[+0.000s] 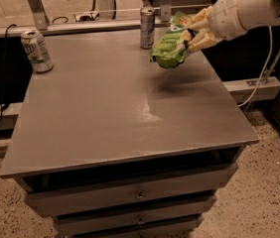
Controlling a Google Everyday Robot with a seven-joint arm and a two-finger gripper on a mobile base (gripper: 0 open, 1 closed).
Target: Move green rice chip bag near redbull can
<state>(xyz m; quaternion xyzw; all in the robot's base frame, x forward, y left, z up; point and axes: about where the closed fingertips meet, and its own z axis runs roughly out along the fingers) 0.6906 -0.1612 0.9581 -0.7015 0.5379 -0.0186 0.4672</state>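
My gripper is going to the grey table [160,45] close in front of the redbull can. It will let go of the green rice chip bag, now held above the table, there.
The green rice chip bag [169,46] is held in the air above the far right part of the grey table [105,113]. My gripper [192,33] comes in from the right and is shut on the bag's right end. The redbull can [147,28], slim and silver-grey, stands upright at the table's far edge, just left of the bag and a little apart from it.
A wider white-and-green soda can [36,50] stands at the table's far left corner. The table has drawers [139,196] below its front edge. A rail [105,25] and cables run behind the table. A white cable [261,73] hangs to the right.
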